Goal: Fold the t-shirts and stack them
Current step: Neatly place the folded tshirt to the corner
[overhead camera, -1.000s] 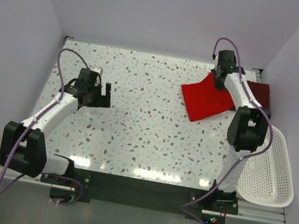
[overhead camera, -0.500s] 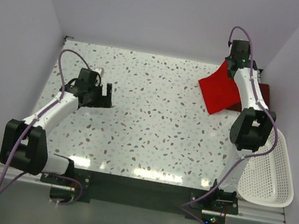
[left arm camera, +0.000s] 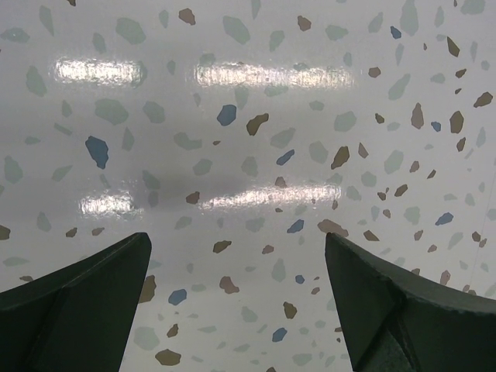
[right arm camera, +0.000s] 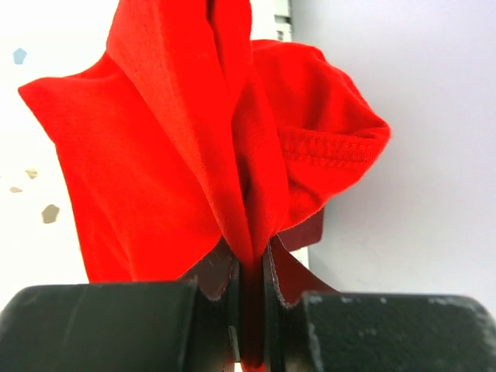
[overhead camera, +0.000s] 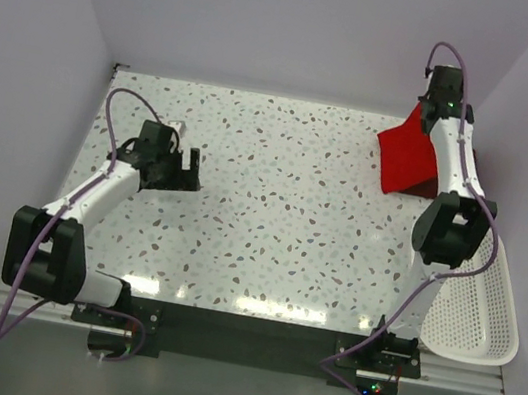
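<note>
The red t-shirt, now held up at the table's far corner, will be let go by my right gripper on top of the dark maroon t-shirt (overhead camera: 434,167), at a place behind the white basket.
My right gripper (overhead camera: 438,107) is shut on a bunched fold of the bright red t-shirt (overhead camera: 407,159) and holds it up at the far right corner of the table. The folded shirt hangs from the jaws with its lower edge near the table. In the right wrist view the red cloth (right arm camera: 194,132) is pinched between the closed fingers of the gripper (right arm camera: 252,260). The dark maroon t-shirt (overhead camera: 427,192) shows only as a thin dark strip under the red one, with a small patch (right arm camera: 308,230) in the right wrist view. My left gripper (overhead camera: 174,168) is open and empty over bare table at the left (left arm camera: 236,240).
A white slatted basket (overhead camera: 478,299) lies at the right edge of the table, near the right arm's base. The back and right walls stand close behind the right gripper. The speckled tabletop (overhead camera: 274,199) spans the middle.
My right gripper has carried the bright red shirt right and toward the back corner, over the maroon shirt, which is now mostly covered. The left arm has barely moved.
</note>
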Motion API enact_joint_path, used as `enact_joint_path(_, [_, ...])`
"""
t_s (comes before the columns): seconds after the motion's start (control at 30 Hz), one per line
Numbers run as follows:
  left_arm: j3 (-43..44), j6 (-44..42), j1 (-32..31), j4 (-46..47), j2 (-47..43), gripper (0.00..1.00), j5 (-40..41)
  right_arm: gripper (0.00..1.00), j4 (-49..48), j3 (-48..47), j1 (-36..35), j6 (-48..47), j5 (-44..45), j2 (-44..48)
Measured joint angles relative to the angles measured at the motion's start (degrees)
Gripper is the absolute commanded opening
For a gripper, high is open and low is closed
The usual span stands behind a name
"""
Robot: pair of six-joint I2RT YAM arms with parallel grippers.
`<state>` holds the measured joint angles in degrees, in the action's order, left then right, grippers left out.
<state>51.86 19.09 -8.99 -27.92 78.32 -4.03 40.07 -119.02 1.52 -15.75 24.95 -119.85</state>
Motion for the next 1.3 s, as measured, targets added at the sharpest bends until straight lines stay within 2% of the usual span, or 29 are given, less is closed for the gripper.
enact_joint_path(0.5, [0.0,-0.1,0.4,0.0,2.0,1.0,-0.9,0.0,-2.9,0.2,8.0,-1.1,-1.7,-3.5])
enact_joint_path(0.93, [0.0,-0.2,0.6,0.0,5.5,1.0,0.3,0.0,-13.8,4.0,9.6,-4.1,7.3,-10.8])
enact_joint_path(1.17, [0.0,-0.2,0.6,0.0,7.9,0.99,0.7,0.05,-19.6,5.3,10.0,-6.2,10.1,-11.9])
enact_joint_path(1.3, [0.0,-0.2,0.6,-0.1,8.4,0.99,1.4,0.19,-22.4,6.7,10.3,-6.5,11.8,-12.2])
